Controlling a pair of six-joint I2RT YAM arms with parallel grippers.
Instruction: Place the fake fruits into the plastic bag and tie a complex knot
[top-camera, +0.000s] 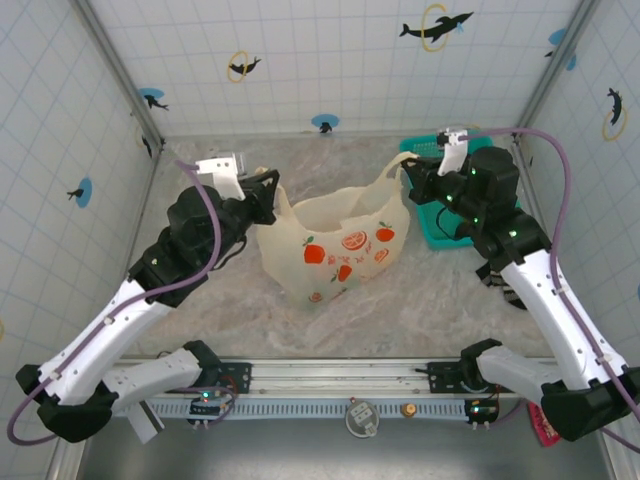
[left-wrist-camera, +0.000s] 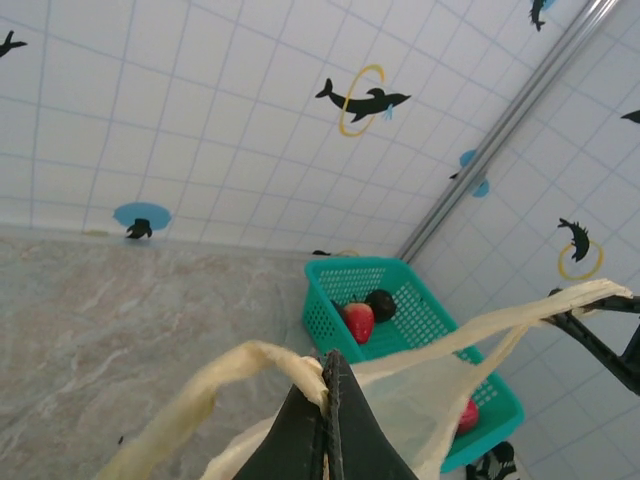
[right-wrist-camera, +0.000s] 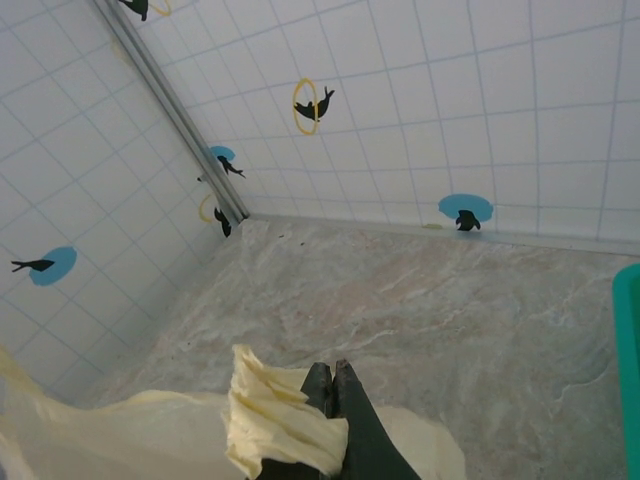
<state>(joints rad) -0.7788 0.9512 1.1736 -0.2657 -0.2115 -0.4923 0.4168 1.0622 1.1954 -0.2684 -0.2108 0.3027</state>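
Observation:
The bag handle is pinched only at the top by my left gripper, so next my right gripper takes that top while my left gripper takes the handle pieces lower (top-camera: 285, 210).
The cream-yellow plastic bag (top-camera: 335, 240) stands on the table between the arms, its two loop handles pulled apart. My left gripper (top-camera: 272, 193) is shut on the left handle (left-wrist-camera: 250, 358), pinched at its fingertips (left-wrist-camera: 328, 368). My right gripper (top-camera: 407, 173) is shut on the right handle (right-wrist-camera: 278, 420), which bunches beside its closed tips (right-wrist-camera: 333, 376). Fake fruits lie in the teal basket (left-wrist-camera: 420, 330): a red strawberry (left-wrist-camera: 358, 321), a dark round one (left-wrist-camera: 381, 303) and another red one (left-wrist-camera: 466, 415). What lies inside the bag is hidden.
The teal mesh basket (top-camera: 430, 222) sits at the back right, partly under my right arm. Tiled walls close in the back and both sides. Bare marble tabletop (top-camera: 400, 310) lies in front of the bag.

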